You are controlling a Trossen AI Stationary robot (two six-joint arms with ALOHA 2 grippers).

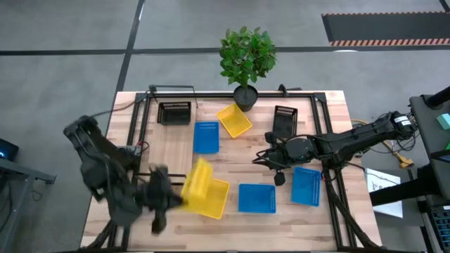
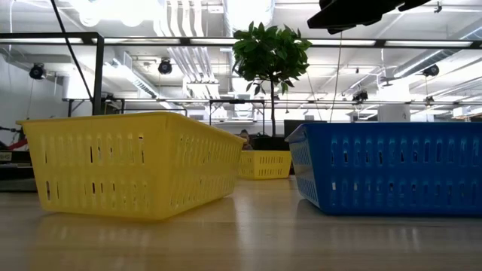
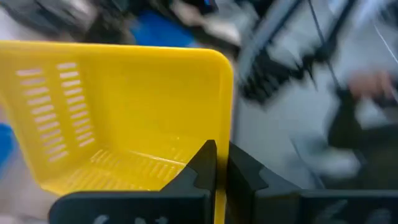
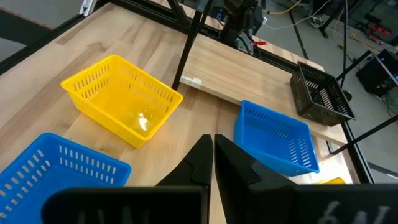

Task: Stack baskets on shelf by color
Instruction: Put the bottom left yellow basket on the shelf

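Next, my left gripper puts the yellow basket down on the bare shelf [image 1: 173,140] just in front of the black basket.
My left gripper [image 1: 176,200] [image 3: 222,158] is near the table's front left, shut on a yellow basket [image 1: 197,178] [image 3: 124,112]. That basket is tipped on its side above a second yellow basket [image 1: 214,199] [image 2: 128,162], which rests flat on the tabletop. My right gripper [image 1: 259,160] [image 4: 213,140] hovers shut over the table's middle and holds nothing. On the tabletop lie three blue baskets [image 1: 205,137] [image 1: 256,198] [image 1: 306,186], a third yellow basket [image 1: 234,121] and a black basket [image 1: 285,121]. Another black basket [image 1: 174,112] sits at the far end of the shelf [image 1: 169,147] [image 4: 249,78]. My left gripper pinches one side wall of the yellow basket just below its rim [image 3: 225,134], close to a rounded corner. One finger [image 3: 202,165] is inside the basket and the other [image 3: 245,168] outside. The basket is lifted clear and tipped, its opening turned toward the gripper.
A potted plant [image 1: 246,56] stands at the table's far edge in a black pot [image 1: 245,96]. Black frame rails [image 1: 320,133] run along the table's sides and back. Bare wood lies between the shelf and the right arm.
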